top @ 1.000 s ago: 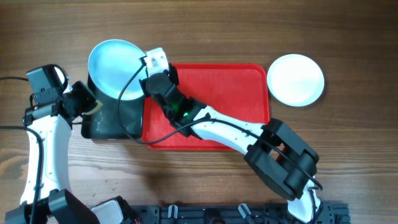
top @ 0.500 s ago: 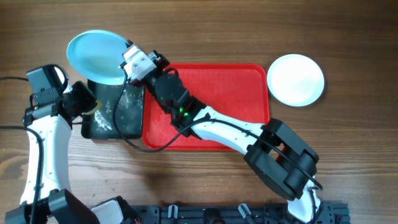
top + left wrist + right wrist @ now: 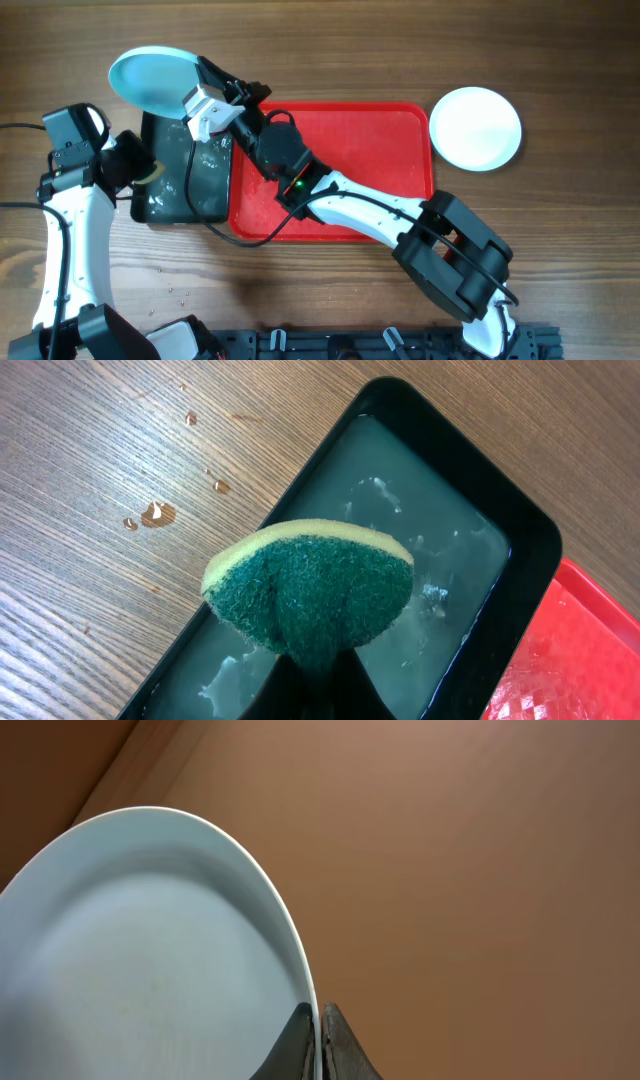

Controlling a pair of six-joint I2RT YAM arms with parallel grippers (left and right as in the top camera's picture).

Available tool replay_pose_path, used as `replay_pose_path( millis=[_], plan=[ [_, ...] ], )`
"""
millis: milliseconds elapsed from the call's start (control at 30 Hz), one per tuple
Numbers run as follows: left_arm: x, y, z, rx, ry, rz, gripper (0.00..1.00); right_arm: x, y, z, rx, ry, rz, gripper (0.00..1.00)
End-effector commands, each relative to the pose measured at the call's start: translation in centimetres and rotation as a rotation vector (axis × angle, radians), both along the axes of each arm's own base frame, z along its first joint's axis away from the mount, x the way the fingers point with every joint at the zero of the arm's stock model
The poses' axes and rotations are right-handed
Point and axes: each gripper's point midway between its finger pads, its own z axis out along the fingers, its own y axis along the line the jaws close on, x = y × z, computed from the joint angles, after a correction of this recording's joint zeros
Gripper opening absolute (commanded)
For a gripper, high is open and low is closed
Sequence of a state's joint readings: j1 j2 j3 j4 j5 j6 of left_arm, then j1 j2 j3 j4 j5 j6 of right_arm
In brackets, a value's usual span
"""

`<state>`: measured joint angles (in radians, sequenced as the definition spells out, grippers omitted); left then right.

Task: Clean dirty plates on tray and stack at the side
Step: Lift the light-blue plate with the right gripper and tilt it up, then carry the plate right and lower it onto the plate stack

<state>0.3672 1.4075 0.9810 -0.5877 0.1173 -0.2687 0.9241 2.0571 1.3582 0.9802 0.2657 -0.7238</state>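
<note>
The robot's left gripper needs to let go of the green and yellow sponge, now held over the black tray, in the black tray [image 3: 207,157] [image 3: 400,643], near the red tray.
A pale turquoise plate [image 3: 150,78] hangs tilted above the table just behind the black tray's far left corner. My right gripper [image 3: 196,88] is shut on its rim. In the right wrist view the plate [image 3: 150,950] fills the left side, its edge pinched in the right gripper [image 3: 318,1012]. The red tray [image 3: 380,130] lies in the middle, under my right arm. A white plate [image 3: 476,128] rests on the table to the tray's right. My left gripper [image 3: 145,172] is shut on a green and yellow sponge [image 3: 310,585], held over the black tray.
The black tray [image 3: 150,212] lies against the red tray's left side and holds cloudy, foamy water [image 3: 440,550]. Water drops [image 3: 150,515] spot the wood left of it. Small crumbs [image 3: 172,293] dot the table's front left.
My right gripper has carried the turquoise plate left and back, off the black tray, and tipped it on edge. The left arm and sponge have stayed still.
</note>
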Motion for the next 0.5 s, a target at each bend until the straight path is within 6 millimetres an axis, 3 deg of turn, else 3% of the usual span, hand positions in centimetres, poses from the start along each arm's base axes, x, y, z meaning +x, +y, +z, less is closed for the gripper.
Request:
replay_pose_path(
  millis=[0,67,200,267,367,467],
  plan=[
    [0.0,0.2,0.8,0.007,-0.027,0.013,0.04,0.4,0.1,-0.4,0.068,0.103,0.037,0.04],
    [0.0,0.2,0.8,0.007,-0.027,0.013,0.04,1.8,-0.4,-3.5,0.168,0.332,0.053,0.04],
    [0.0,0.2,0.8,0.008,-0.027,0.012,0.04,5.3,-3.9,-9.5,0.485,0.803,-0.01,0.04],
    [0.0,0.2,0.8,0.007,-0.026,0.011,0.04,5.5,-4.3,-11.3,0.55,0.964,0.022,0.04],
    [0.1,-0.3,0.8,0.01,-0.024,-0.009,0.04,5.1,-4.3,-11.2,0.519,1.079,0.175,0.04],
    [0.3,-0.7,0.8,0.013,-0.024,-0.024,0.04,5.5,-7.6,-10.9,0.538,1.187,0.093,0.04]
  ],
)
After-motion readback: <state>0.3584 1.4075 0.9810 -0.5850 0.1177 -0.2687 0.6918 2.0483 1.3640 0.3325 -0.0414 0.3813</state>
